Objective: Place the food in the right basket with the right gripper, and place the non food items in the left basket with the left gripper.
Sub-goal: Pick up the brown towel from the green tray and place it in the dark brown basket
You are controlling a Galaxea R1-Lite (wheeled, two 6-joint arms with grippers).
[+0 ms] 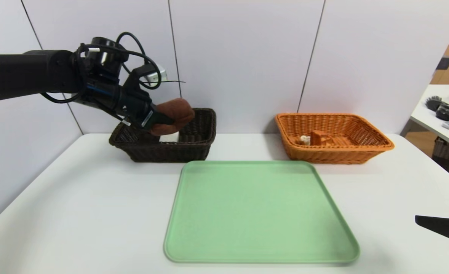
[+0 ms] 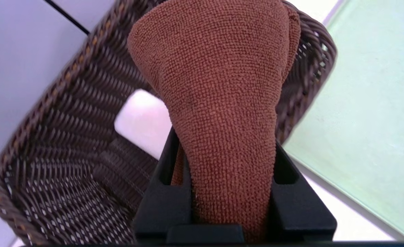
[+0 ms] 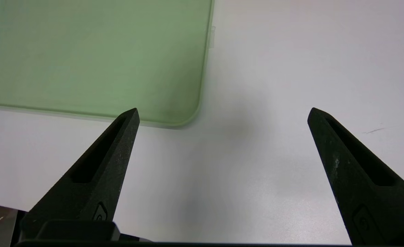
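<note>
Next, I let go of the rolled brown towel with my left gripper over the white soap-like block inside the dark brown basket (image 1: 177, 128) (image 2: 167, 115).
My left gripper (image 1: 162, 122) is shut on the rolled brown towel (image 1: 174, 114) and holds it above the dark brown left basket (image 1: 194, 146). In the left wrist view the towel (image 2: 219, 103) fills the space between the jaws over the basket (image 2: 68, 137), and the white soap-like block (image 2: 140, 118) lies on the basket floor (image 1: 170, 137). The orange pastry (image 1: 317, 139) rests inside the orange-tan right basket (image 1: 365, 150). My right gripper (image 3: 222, 113) hangs open over bare table near the front right (image 1: 433, 224), holding nothing.
A green tray (image 1: 260, 213) lies in the middle of the white table, its corner showing in the right wrist view (image 3: 119, 61). A side table (image 1: 447, 110) with assorted items stands at the far right. A white wall runs behind both baskets.
</note>
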